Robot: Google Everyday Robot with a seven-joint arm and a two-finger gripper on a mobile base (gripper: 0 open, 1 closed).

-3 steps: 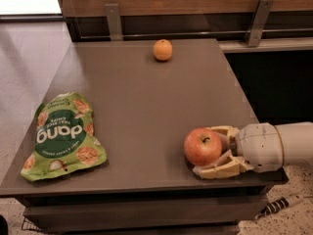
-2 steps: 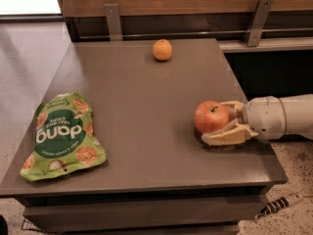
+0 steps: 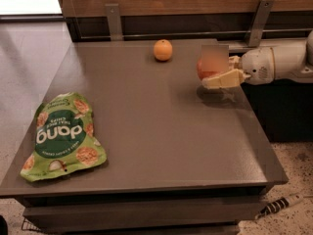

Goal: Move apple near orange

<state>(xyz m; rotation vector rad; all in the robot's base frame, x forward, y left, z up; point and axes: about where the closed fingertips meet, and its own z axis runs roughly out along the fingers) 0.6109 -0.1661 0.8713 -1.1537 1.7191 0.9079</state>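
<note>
I need to let go of the red apple near the table's far edge, just beside the orange point(image 3: 193, 54), on my arm's side.
The red apple point(image 3: 209, 68) is held in my gripper point(image 3: 221, 71), lifted above the right part of the grey table point(image 3: 161, 126); its shadow falls on the tabletop below. The gripper's cream fingers point(image 3: 224, 79) are shut around the apple, and the white arm reaches in from the right edge. The small orange point(image 3: 163, 50) rests on the table near its far edge, to the left of the apple and a short way from it.
A green snack bag point(image 3: 62, 136) lies flat at the table's front left. A wooden back wall with two metal brackets point(image 3: 113, 20) runs behind the table. A cable end point(image 3: 281, 204) lies on the floor at the front right.
The gripper has carried the apple from the table's front right corner up and toward the far edge, closer to the orange. The orange and the bag have not moved.
</note>
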